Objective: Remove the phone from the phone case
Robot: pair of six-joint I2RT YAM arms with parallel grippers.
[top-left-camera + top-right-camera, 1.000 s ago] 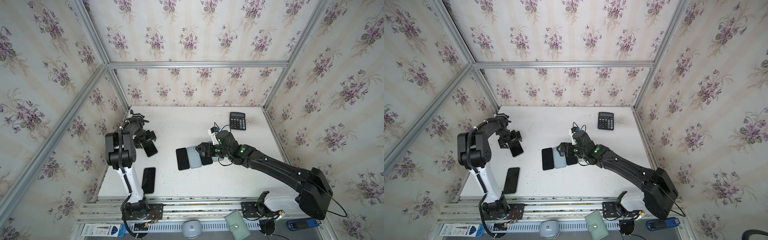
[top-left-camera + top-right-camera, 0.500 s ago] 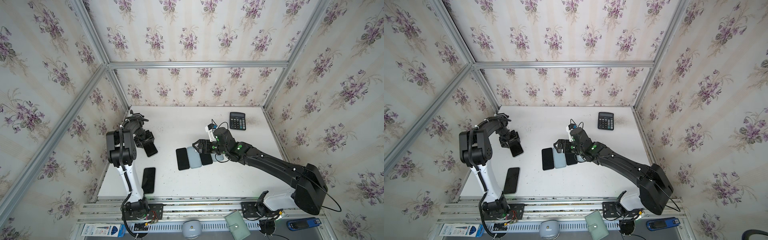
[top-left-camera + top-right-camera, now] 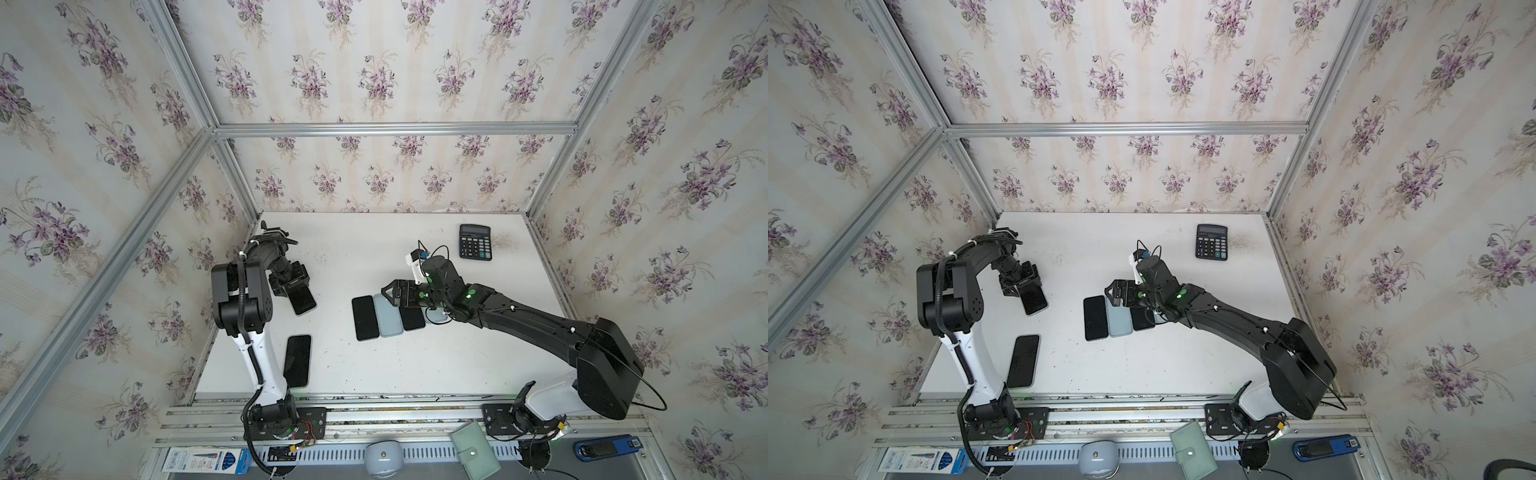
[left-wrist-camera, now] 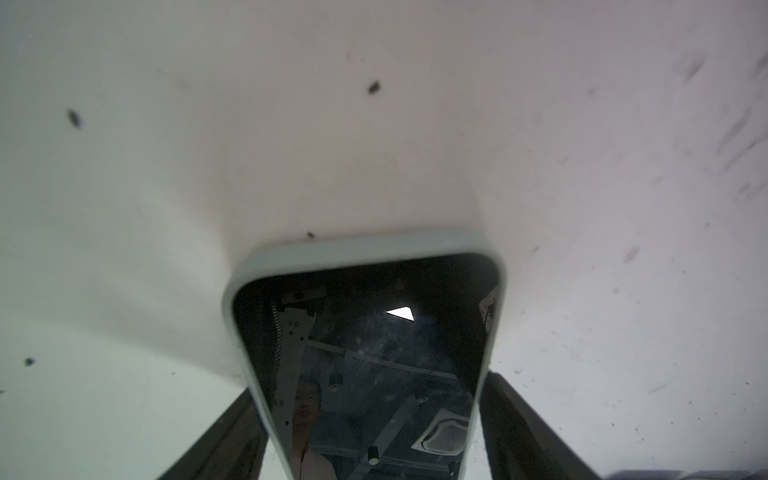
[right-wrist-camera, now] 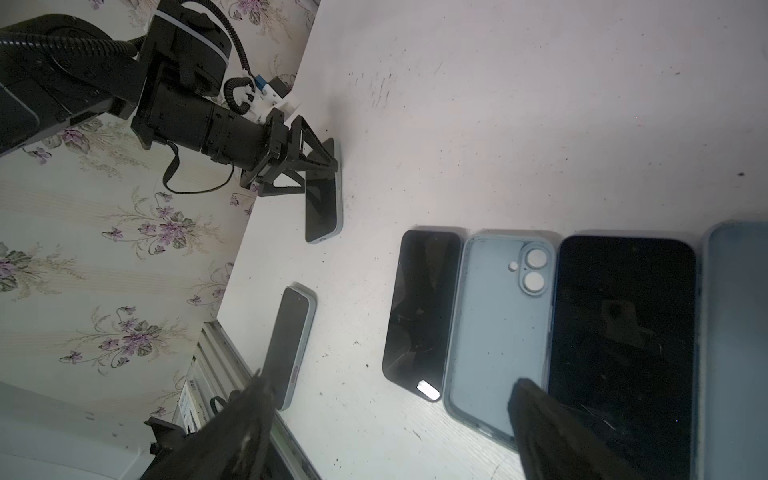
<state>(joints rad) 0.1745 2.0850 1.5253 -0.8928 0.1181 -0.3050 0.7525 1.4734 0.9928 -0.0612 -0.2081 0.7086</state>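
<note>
Next, my right gripper grips the phone case's long side (image 5: 340,217) facing the mid-table row near the case's loose end, while my left gripper holds the phone.
A phone (image 4: 365,353) with a dark screen sits in a pale grey-blue phone case (image 4: 361,249) on the white table's left side. My left gripper (image 3: 296,289) (image 3: 1025,286) (image 4: 374,436) is shut on its long edges, one finger (image 4: 232,436) on each side. My right gripper (image 3: 388,296) (image 3: 1112,293) (image 5: 390,432) hovers open over a mid-table row: a bare black phone (image 5: 424,311), an empty pale blue case (image 5: 498,324), another black phone (image 5: 623,332) and a pale case (image 5: 739,332) cut off by the frame edge. Nothing lies between its fingers.
A second cased phone (image 3: 298,360) (image 5: 289,345) lies near the front left edge of the table (image 3: 374,370). A black calculator (image 3: 475,242) sits at the back right. Flowered walls close in the table on three sides; a metal rail runs along the front.
My left gripper's jaws have narrowed onto the cased phone. My right gripper has shifted slightly left over the row, still open.
</note>
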